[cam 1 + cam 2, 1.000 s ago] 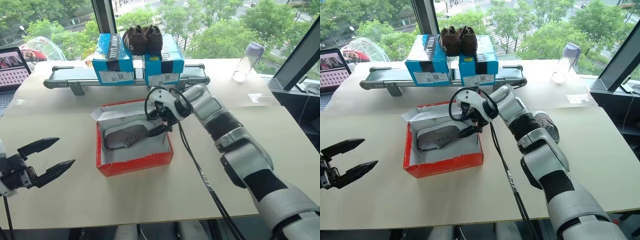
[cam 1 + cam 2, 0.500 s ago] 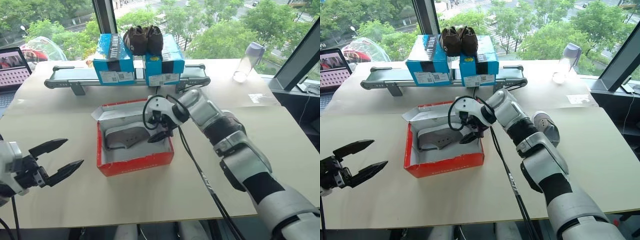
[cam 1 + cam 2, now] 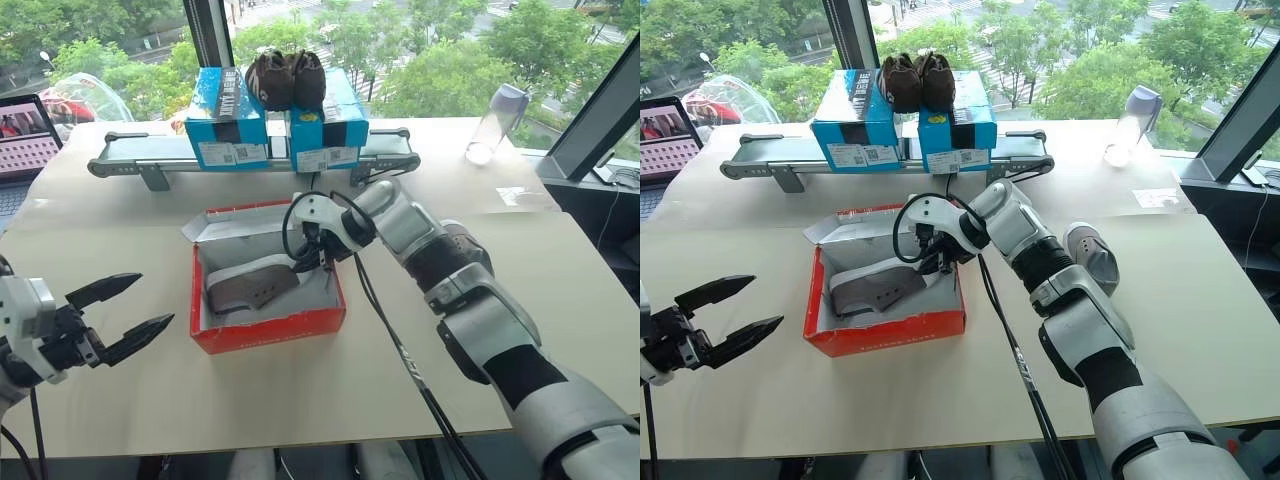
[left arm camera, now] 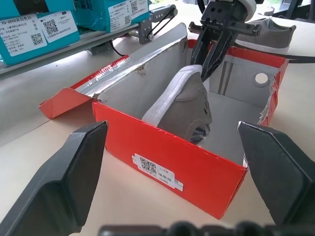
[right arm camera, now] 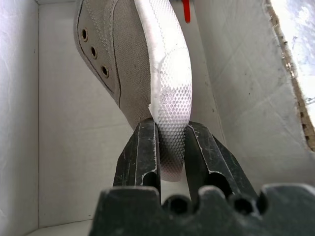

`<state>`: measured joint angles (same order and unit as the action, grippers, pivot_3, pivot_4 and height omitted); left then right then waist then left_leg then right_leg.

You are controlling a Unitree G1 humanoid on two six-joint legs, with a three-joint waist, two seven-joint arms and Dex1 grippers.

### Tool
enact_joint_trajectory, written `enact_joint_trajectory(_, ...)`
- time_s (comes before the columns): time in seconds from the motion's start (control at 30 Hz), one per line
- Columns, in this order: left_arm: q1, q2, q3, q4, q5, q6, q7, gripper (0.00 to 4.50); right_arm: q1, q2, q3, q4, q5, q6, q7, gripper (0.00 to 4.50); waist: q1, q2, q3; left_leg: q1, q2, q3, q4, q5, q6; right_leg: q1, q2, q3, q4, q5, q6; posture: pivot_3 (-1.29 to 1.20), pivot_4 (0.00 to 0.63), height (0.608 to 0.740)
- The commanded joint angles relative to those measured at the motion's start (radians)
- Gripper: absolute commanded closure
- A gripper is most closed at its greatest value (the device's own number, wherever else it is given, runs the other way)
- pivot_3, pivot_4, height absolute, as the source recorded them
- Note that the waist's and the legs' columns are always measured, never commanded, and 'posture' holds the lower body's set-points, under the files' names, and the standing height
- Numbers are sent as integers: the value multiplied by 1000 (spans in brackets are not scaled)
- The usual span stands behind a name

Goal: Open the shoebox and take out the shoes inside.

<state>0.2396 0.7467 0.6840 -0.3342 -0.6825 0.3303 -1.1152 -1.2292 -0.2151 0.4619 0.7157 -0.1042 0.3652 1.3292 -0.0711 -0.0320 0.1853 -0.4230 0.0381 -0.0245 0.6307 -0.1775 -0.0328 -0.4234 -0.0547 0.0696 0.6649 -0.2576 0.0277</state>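
Observation:
Next, I set the grey shoe from the box down on the table (image 3: 398, 254) next to the second grey shoe with my right gripper.
The red shoebox (image 3: 270, 328) stands open mid-table, its lid (image 3: 215, 225) folded back at the far left. One grey shoe (image 3: 250, 288) with a white sole lies tilted inside, toe end raised. My right gripper (image 3: 306, 262) reaches into the box and is shut on that toe; the right wrist view shows both fingers (image 5: 142, 152) pinching the white sole (image 5: 170, 98). A second grey shoe (image 3: 1089, 252) rests on the table right of the box, behind my right arm. My left gripper (image 3: 122, 312) hangs open, left of the box and apart from it, its fingers (image 4: 64, 182) spread wide.
At the back, two blue boxes (image 3: 228, 125) sit on a grey rail (image 3: 140, 150) with dark brown shoes (image 3: 285, 78) on top. A clear bottle (image 3: 495, 122) stands at the back right. A laptop (image 3: 25, 135) sits at the far left.
My right gripper has shut on the toe of the grey shoe in the box, and the shoe has tilted and shifted a little. The left gripper stays open.

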Motion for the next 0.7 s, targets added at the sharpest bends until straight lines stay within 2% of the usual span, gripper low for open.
enact_joint_trajectory(0.03, -10, 15, 6, 1, -2, -26, 5, 0, -13, -12, -43, -82, 35, 41, 16, 3768, 0, 0, 0, 0, 0, 0, 0, 0, 0, 0, 0, 0, 0, 0, 0, 0, 150, 740)
enact_joint_trajectory(0.33, -40, 9, -40, 30, 11, -43, 4, 0, -97, -113, -216, -249, 182, 278, 34, 3768, 4, 0, 0, -1, 0, 0, 0, 0, 0, 0, 0, 0, 0, 0, 0, 0, 150, 740)
enact_joint_trajectory(0.57, -98, 15, -111, 88, 22, -59, -13, 0, -176, -217, -504, -425, 438, 736, -66, 3768, 4, 0, 0, -1, 0, 0, 0, 0, 0, 0, 0, 0, 0, 0, 0, 0, 150, 740)
enact_joint_trajectory(0.7, -165, 31, -162, 142, 30, -68, -34, 0, -102, -300, -505, -575, 507, 849, -97, 3768, 6, 0, 0, -1, -1, 0, 0, 0, 0, 0, 0, 0, -1, 0, 0, 0, 150, 740)
